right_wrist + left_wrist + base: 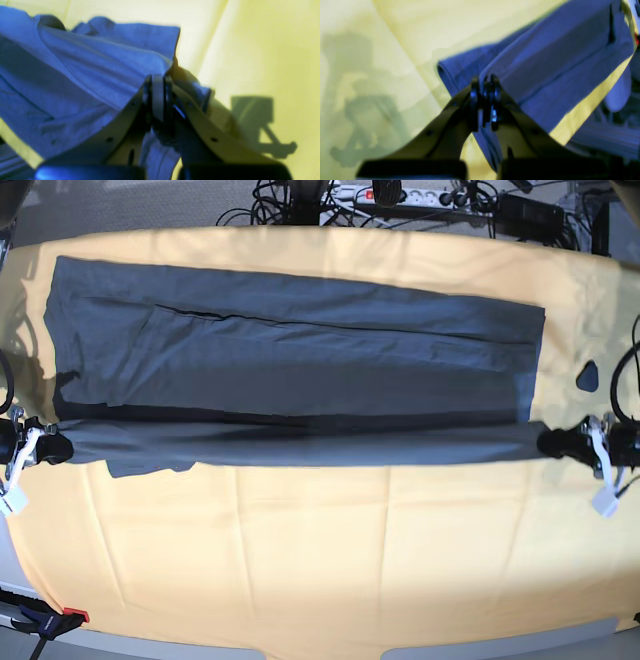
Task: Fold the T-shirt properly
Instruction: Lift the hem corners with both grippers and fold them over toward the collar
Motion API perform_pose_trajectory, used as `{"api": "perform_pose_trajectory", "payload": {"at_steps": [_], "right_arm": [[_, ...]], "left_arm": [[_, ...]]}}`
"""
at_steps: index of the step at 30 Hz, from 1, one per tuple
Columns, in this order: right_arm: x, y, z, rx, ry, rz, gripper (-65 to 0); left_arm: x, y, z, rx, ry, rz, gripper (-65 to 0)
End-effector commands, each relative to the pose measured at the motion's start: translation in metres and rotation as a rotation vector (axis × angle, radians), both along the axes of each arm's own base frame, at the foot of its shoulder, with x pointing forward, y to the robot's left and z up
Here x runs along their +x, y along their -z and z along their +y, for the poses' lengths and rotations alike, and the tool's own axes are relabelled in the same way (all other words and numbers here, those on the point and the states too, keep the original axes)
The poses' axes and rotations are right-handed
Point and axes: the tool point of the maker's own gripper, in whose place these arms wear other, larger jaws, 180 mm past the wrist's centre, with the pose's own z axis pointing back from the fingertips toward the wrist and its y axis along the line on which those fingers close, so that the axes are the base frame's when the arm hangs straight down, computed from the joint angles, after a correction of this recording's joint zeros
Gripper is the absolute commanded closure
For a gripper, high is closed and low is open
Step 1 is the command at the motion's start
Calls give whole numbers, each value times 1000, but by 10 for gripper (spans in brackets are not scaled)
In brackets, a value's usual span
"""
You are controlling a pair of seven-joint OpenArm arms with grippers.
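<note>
Next, my left gripper lets go of the raised edge on the T-shirt's short end (pixel 532 364), by the crease below the T-shirt's far edge.
The dark slate-grey T-shirt (pixel 300 350) lies stretched in a long band across the yellow-covered table (pixel 320 560). Its near edge is raised and pulled taut between the two grippers. At the right end of that edge my left gripper (pixel 548 442) is shut on the fabric. The left wrist view shows the cloth (pixel 557 62) pinched between the closed fingertips of that gripper (pixel 485 85). My right gripper (pixel 55 448) is shut on the left end. In the right wrist view the shirt (pixel 75 75) drapes away from its closed tips (pixel 158 82).
Cables and a power strip (pixel 400 195) lie behind the table's far edge. A clamp with an orange tip (pixel 55 618) sits at the front left corner. A white tag (pixel 605 500) hangs under the left arm.
</note>
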Motion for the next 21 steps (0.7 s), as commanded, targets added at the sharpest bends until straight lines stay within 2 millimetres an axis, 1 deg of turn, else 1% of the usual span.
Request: {"api": "perform_pose_trajectory", "payload": {"at_steps": [1,4,7,9,12,14,16,18,21], "right_arm": [[8,-23,-10,-9,8,-54,0],[7,-23,-9,-4,3,-45,0],[5,-21,-9,-9,0,-33,0],[1,-19,-10,-16,-5,-13,0],[-5,-12,-11,-19,-5,9,0],[-10,-5,-11,-20,-5,27,0],[-14,0,-11,-19,-5,41,0],[-16,2,-11,-19,-5,47,0],[-16,2,-11,-20,-5,47,0]], "left_arm": [[0,-14,0,3,20,-39,0],[-23,-6,-18,33,122,-20,0],[-42,-10,-26,82,206,-27,0],[-47,-18,-23,118,234,-39,0],[-49,-29,-9,161,225,-51,0],[-50,-32,0,183,214,-48,0],[-51,-34,5,195,209,-46,0],[-51,-34,5,196,209,-45,0],[-56,-29,6,200,213,-25,0]]}}
